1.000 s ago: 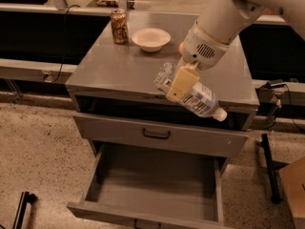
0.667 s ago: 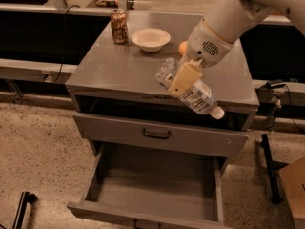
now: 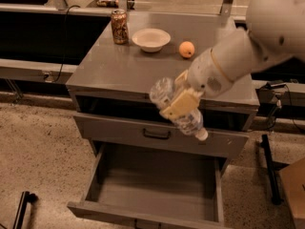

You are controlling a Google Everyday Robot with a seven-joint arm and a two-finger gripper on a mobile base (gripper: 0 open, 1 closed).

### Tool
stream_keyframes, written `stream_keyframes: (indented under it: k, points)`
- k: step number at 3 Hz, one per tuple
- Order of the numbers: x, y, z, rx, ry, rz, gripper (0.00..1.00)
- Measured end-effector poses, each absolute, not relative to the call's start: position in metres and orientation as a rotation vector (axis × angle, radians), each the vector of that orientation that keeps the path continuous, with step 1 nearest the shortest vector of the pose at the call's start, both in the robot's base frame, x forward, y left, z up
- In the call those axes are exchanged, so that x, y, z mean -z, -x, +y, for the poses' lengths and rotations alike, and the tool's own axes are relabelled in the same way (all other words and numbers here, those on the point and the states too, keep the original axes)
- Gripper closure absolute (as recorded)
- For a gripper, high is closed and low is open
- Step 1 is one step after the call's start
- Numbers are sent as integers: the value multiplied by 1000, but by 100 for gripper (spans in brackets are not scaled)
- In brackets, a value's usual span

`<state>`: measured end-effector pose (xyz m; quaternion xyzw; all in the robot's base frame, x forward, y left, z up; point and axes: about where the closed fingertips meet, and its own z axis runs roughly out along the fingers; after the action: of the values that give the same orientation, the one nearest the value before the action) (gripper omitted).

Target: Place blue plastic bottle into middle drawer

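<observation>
The clear plastic bottle will be released near the front of the open middle drawer (image 3: 177, 192), toward the black stand.
My gripper (image 3: 178, 103) is shut on the plastic bottle (image 3: 164, 90), a clear bottle that lies tilted with its white cap (image 3: 203, 135) pointing down and right. I hold it in the air in front of the grey cabinet's top edge, above the open middle drawer (image 3: 152, 187). The drawer is pulled out at the bottom of the cabinet and its plain grey box interior holds nothing. My white arm (image 3: 248, 46) comes in from the upper right.
On the cabinet top (image 3: 114, 66) stand a brown-patterned drink can (image 3: 119, 26), a white bowl (image 3: 151, 39) and an orange (image 3: 187, 49). A closed drawer front with a black handle (image 3: 156, 134) sits above the open drawer. A black stand (image 3: 269, 166) is at the right.
My gripper with the bottle has moved down and forward, from over the cabinet top's front edge to in front of it. The orange has come into view behind the arm.
</observation>
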<state>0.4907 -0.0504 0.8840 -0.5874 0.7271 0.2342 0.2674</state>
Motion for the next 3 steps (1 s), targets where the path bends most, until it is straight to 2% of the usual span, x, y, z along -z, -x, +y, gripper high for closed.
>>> stream_keyframes:
  k: [3]
  points:
    - [-748, -470, -31, -615, 1568, 2016, 100]
